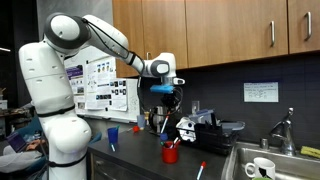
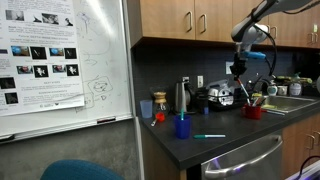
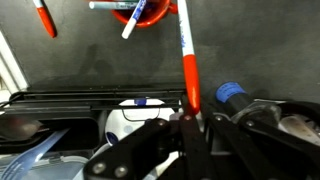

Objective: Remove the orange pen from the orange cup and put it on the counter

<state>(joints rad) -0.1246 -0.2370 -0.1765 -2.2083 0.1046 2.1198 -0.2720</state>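
My gripper needs to set the orange pen down on the counter [image 1: 130,145] next to the teal pen, on its side toward the orange cup.
My gripper [image 3: 190,125] is shut on the orange pen [image 3: 187,75]. The pen's half near the jaws is orange-red and its far half is white with blue print. It hangs lifted clear above the orange cup [image 3: 140,12], which still holds other pens. In both exterior views the gripper [image 1: 168,103] [image 2: 240,75] hangs well above the cup [image 1: 170,153] [image 2: 254,112], which stands on the dark counter [image 1: 140,162] [image 2: 205,148].
A red-and-white pen [image 1: 200,170] [image 3: 45,20] lies on the counter beside the cup. There is also a blue cup [image 1: 112,135] [image 2: 182,126], a teal pen [image 2: 210,136], a black dish rack [image 1: 205,130] behind the cup, and a sink holding a white mug [image 1: 262,167].
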